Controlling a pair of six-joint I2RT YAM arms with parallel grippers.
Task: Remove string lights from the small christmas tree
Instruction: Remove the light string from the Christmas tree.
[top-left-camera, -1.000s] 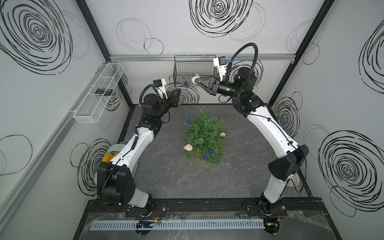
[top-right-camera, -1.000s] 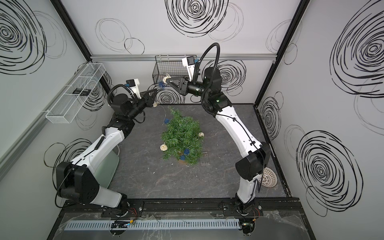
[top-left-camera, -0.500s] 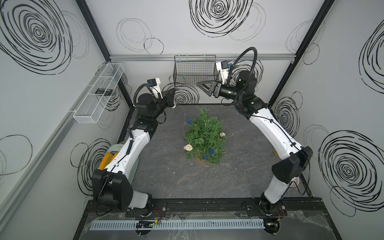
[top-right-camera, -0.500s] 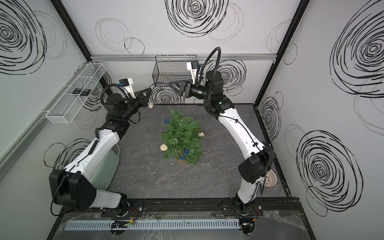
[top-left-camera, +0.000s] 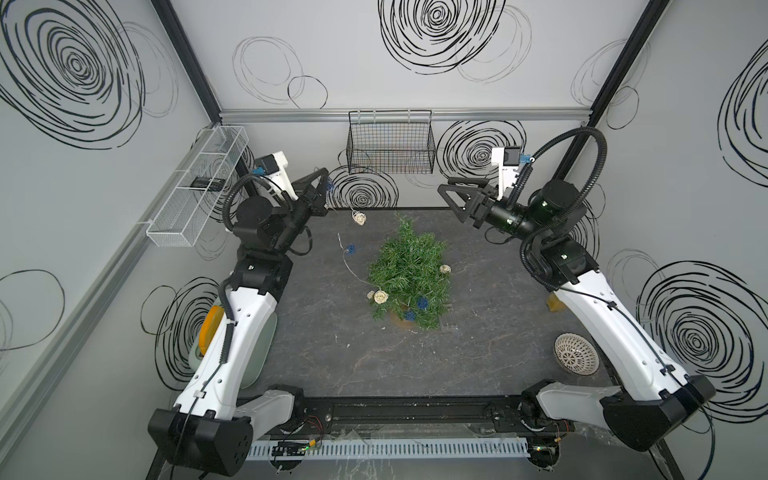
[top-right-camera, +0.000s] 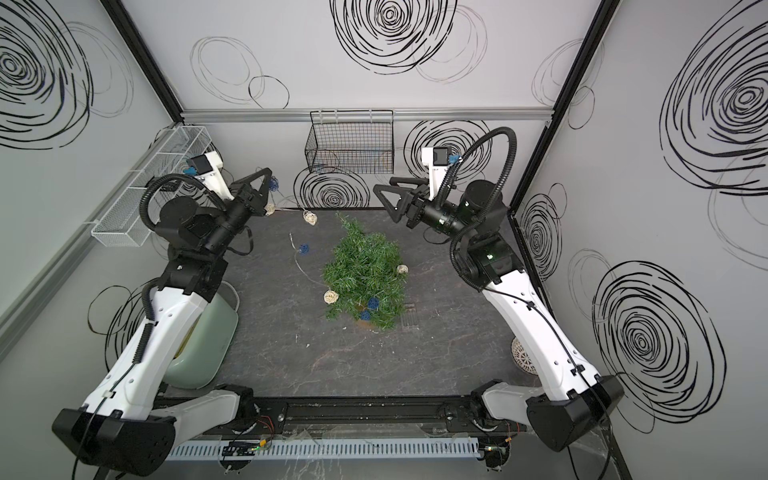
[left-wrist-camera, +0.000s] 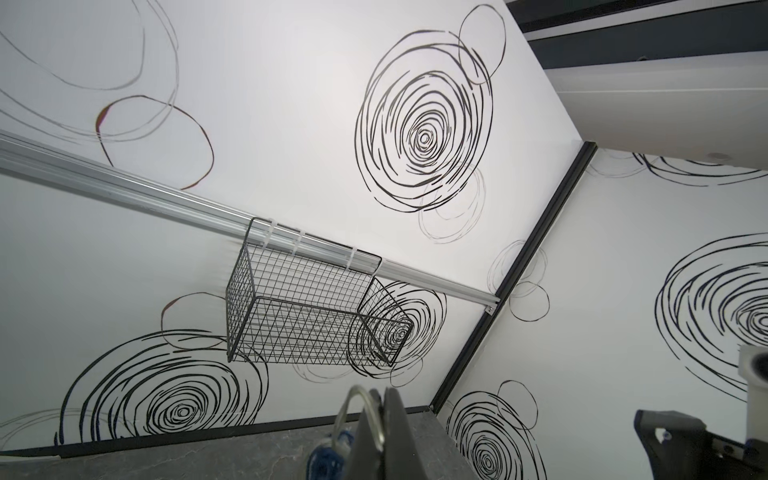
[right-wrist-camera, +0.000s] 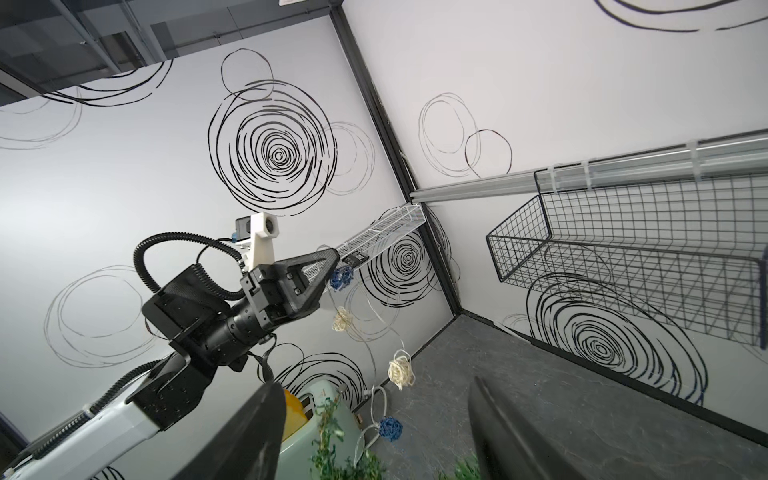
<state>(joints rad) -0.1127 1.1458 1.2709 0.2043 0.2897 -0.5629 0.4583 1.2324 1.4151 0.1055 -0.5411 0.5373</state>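
Note:
Next, I close my right gripper on the string lights' blue ball that hangs between my left gripper and the small christmas tree.
The small christmas tree (top-left-camera: 409, 266) (top-right-camera: 365, 270) stands at mid-table, bushy and green. The string lights (top-left-camera: 359, 218) hang from my left gripper (top-left-camera: 323, 176) (top-right-camera: 266, 173), which is shut on their wire loop (left-wrist-camera: 357, 401) high at the back left. A blue ball (right-wrist-camera: 340, 279) dangles by its tips. The wire runs down past a blue ball (top-left-camera: 351, 249) to a cream ball (top-left-camera: 380, 297) at the tree's left side. More balls (top-left-camera: 422, 302) sit among the lower branches. My right gripper (top-left-camera: 445, 186) (right-wrist-camera: 374, 381) is open and empty, raised right of the tree tip.
A black wire basket (top-left-camera: 390, 145) hangs on the back wall. On the left wall is a white wire shelf (top-left-camera: 199, 191). A mint toaster (top-right-camera: 203, 332) stands behind the left arm. A white round strainer (top-left-camera: 575, 353) lies at the right edge.
My right gripper opened, let go of the string lights near the basket, and drew back to the right. The left gripper moved left, keeping the wire, which now trails down to the tree.

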